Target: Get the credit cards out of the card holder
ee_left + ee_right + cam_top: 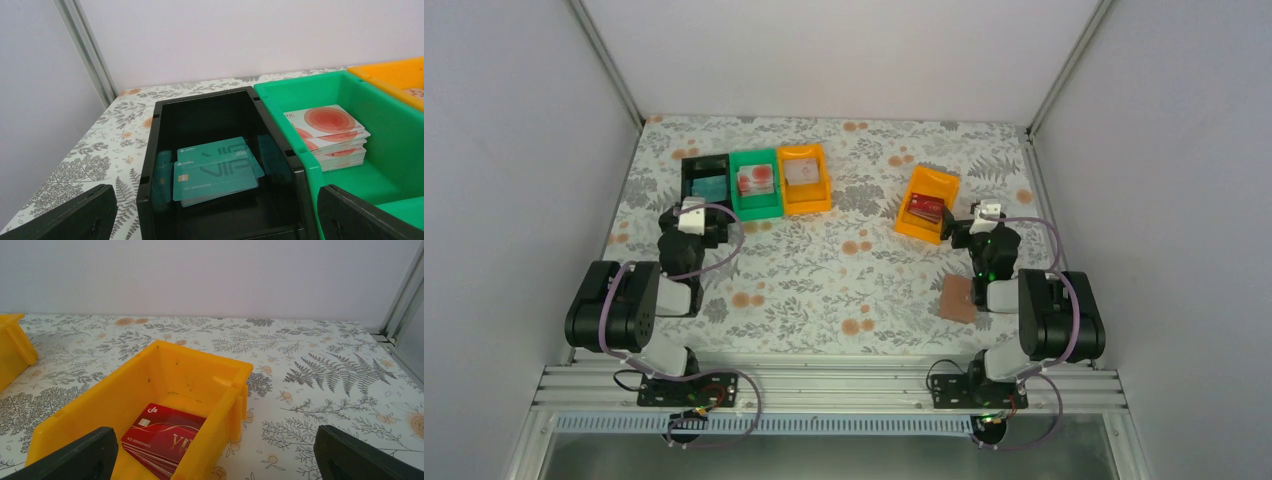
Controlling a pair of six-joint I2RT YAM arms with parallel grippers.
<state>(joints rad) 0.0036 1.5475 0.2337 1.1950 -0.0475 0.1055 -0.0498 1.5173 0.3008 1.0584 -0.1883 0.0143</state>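
The robot's right gripper will next move to the card holder's end (959, 284) nearest the dark red cards' orange bin and close across the holder's sides.
The card holder (958, 298) is a closed brownish-pink wallet lying flat on the table just left of the right arm's elbow; neither wrist view shows it. Teal credit cards (215, 170) lie stacked in a black bin (150, 150). Whitish-pink cards with red circles (330, 132) fill the green bin (300, 95). Dark red cards (162, 437) lie in a separate orange bin (220, 370). My left gripper (215, 220) hovers open at the black bin's near edge. My right gripper (215, 460) hovers open at the orange bin's near right corner. Neither holds anything.
Black (705, 180), green (756, 182) and orange (805, 178) bins stand in a row at the back left. The lone orange bin (928, 204) sits at the back right. White walls and metal posts enclose the floral table (824, 270).
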